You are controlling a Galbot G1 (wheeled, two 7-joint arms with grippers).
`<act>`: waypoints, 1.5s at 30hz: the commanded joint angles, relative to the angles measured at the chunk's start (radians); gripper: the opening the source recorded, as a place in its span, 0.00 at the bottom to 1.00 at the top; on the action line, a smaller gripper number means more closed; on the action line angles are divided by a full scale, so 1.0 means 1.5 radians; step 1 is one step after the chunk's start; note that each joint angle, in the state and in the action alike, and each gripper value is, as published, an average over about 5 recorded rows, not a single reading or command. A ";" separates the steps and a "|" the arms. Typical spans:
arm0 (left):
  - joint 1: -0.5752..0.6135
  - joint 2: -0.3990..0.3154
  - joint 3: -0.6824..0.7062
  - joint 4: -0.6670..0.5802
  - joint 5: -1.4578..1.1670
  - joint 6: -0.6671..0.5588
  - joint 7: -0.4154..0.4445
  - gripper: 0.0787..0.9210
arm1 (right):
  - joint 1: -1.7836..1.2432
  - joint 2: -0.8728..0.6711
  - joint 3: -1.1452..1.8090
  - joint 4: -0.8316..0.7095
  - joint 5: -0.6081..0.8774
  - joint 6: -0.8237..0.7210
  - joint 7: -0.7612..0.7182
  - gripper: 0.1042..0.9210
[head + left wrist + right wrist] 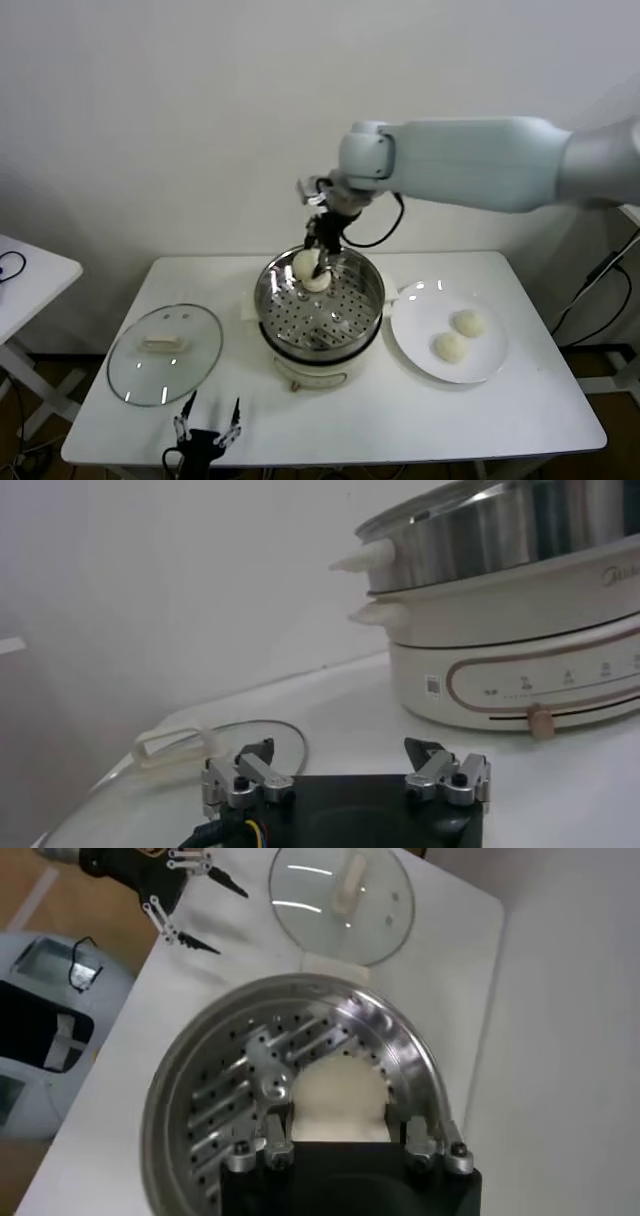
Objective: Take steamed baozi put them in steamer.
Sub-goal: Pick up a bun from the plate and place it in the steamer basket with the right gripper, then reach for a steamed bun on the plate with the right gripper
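Observation:
My right gripper will release the baozi on the steamer's perforated tray, at the side point(290, 308) point(309, 1051) nearest the glass lid. The baozi is now still held well above the tray, so it needs to be lowered first.
The steel steamer point(372, 300) on its white base stands mid-table, with its perforated tray bare at the front. My right gripper point(322, 250) reaches over its far rim and is shut on a cream-white baozi point(306, 266), held well above the tray. In the right wrist view the baozi point(340, 1103) sits between the fingers point(277, 1140) above the tray of the steamer point(175, 1098). A white shape just under it in the head view may be a second bun; I cannot tell. Two more baozi point(467, 322) point(450, 346) lie on the white plate point(420, 310). My left gripper point(208, 422) is open and empty at the table's front edge.
The glass lid point(165, 352) with a white knob lies flat left of the steamer, just beyond my left gripper point(340, 748). The steamer's base point(520, 670) shows beside it. A second white table point(30, 270) stands at the far left. A wall is close behind.

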 commanded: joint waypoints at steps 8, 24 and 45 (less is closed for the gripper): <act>0.001 0.000 0.001 0.010 0.010 -0.004 0.001 0.88 | -0.130 0.063 0.018 -0.053 -0.075 -0.022 0.041 0.63; 0.001 -0.001 0.001 0.009 0.010 -0.004 0.000 0.88 | -0.154 0.075 0.035 -0.078 -0.116 -0.020 0.052 0.63; 0.013 -0.001 0.000 -0.004 0.015 -0.005 0.000 0.88 | 0.146 -0.235 -0.120 0.117 -0.059 0.071 -0.109 0.88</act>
